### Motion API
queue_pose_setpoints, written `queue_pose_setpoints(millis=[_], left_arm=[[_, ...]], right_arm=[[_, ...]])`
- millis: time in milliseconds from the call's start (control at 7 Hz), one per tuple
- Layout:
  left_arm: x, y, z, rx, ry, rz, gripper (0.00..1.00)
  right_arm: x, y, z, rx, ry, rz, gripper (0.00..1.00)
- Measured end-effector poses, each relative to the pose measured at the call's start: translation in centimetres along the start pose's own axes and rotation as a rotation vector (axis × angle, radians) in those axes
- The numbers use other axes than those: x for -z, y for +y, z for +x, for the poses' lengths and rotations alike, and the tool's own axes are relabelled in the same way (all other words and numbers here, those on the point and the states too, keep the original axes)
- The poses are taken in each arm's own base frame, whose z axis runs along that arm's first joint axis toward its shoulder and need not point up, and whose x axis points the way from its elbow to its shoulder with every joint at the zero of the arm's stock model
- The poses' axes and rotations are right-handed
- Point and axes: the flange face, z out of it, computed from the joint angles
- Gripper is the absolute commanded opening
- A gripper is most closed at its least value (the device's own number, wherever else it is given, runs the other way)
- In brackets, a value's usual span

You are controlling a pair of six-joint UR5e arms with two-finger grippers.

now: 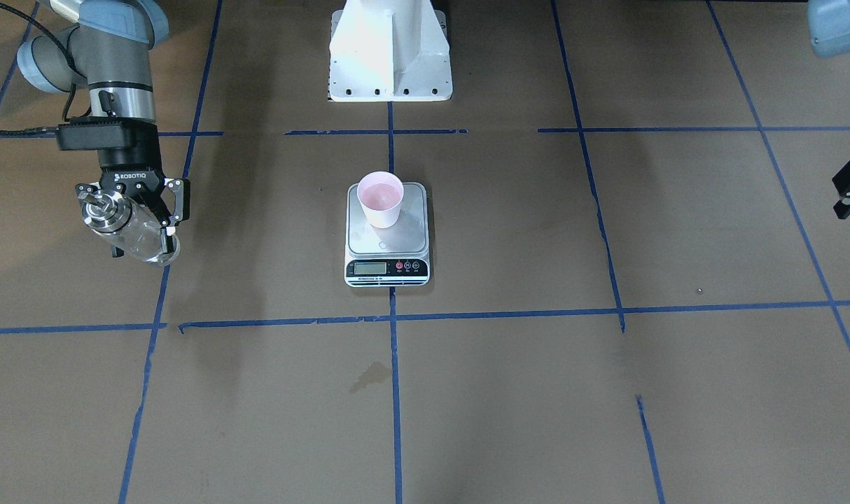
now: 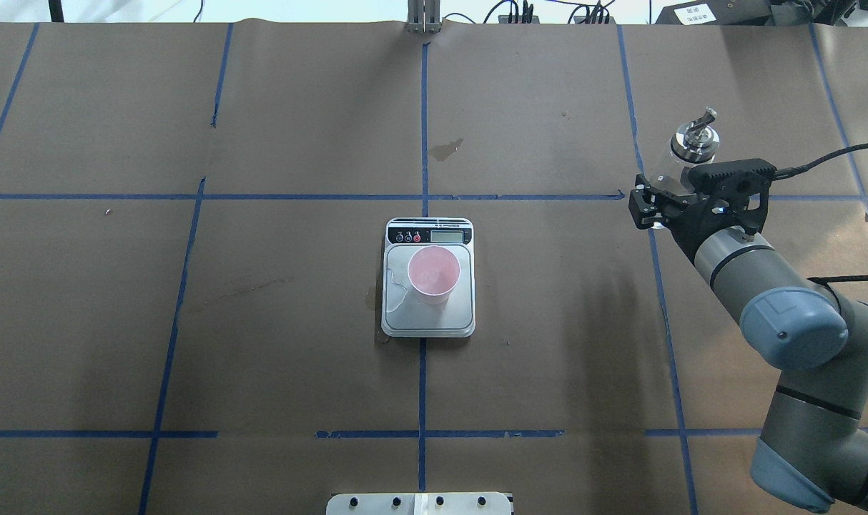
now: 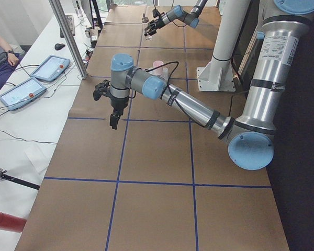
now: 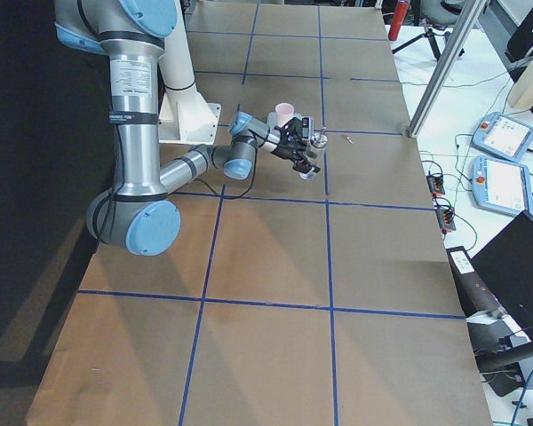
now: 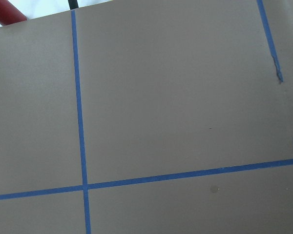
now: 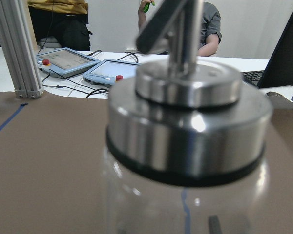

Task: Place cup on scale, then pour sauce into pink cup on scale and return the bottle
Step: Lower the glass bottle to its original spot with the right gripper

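Next, my right gripper lets go of the glass bottle on the blue tape line, at the spot that is level with the scale's display [image 1: 163,266].
The pale pink cup [image 1: 380,199] stands upright on the silver plate of the scale [image 1: 412,234] at the table's centre. It also shows in the overhead view [image 2: 433,272], on the scale [image 2: 459,318]. My right gripper [image 1: 141,234] is shut on the clear glass bottle [image 1: 134,231] with its metal collar and spout. It holds the bottle roughly upright a little above the table, well off to my right of the scale [image 2: 681,161]. The bottle fills the right wrist view [image 6: 185,146]. My left gripper [image 1: 845,194] hangs empty far to the other side, cut by the frame edge, its fingers apart.
The white robot base mount [image 1: 390,56] stands behind the scale. Blue tape lines grid the brown paper, with a dark stain [image 1: 370,376] in front of the scale. Operators, tablets and aluminium posts [image 3: 68,36] line the table's far side.
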Motion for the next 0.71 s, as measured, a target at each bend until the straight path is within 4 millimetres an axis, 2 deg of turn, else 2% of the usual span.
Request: queue_pose_setpoints(millis=[286, 429, 714], left_arm=[[0.3, -0.1, 0.0, 0.000, 0.001, 0.005, 1.00], [0.3, -0.1, 0.0, 0.001, 0.001, 0.005, 1.00], [0.3, -0.1, 0.0, 0.001, 0.001, 0.005, 1.00]], right_arm=[[-2.2, 3.0, 2.5, -0.032, 0.019, 0.009, 0.00], [-2.6, 4.3, 2.9, -0.029, 0.018, 0.012, 0.00], [-2.7, 6.6, 2.0, -0.005, 0.017, 0.022, 0.00]])
